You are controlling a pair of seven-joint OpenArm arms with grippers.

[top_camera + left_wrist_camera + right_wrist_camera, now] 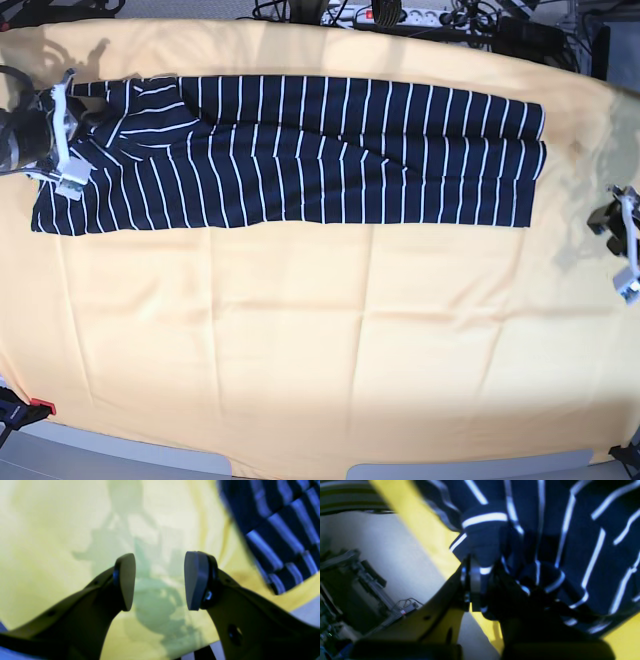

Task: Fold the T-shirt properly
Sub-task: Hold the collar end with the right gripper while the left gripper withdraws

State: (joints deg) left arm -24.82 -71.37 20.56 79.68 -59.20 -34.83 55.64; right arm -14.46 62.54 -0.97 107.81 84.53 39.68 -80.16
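Note:
The robot's right gripper is pinching a bunched fold at the T-shirt's end, so it should open and grip farther in before (pixel 128 150) the left gripper takes the other end.
The T-shirt (pixel 320 150), dark navy with thin white stripes, lies as a long band across the far part of the yellow-covered table (pixel 320 340). My right gripper (pixel 65 140) is at the band's left end in the base view. In the right wrist view that gripper (pixel 480 585) is shut on a bunched fold of the T-shirt (pixel 570 542). My left gripper (pixel 625 240) hangs off the band's right end, apart from the cloth. Its jaws stand open and empty over the yellow cover in the left wrist view (pixel 160 580), with the T-shirt (pixel 282 530) at upper right.
A power strip and cables (pixel 385 15) lie beyond the table's far edge. A red clamp (pixel 35 407) sits at the front left corner. In the right wrist view the table edge drops to the floor and dark equipment (pixel 357 580). Bare yellow cover fills the near half.

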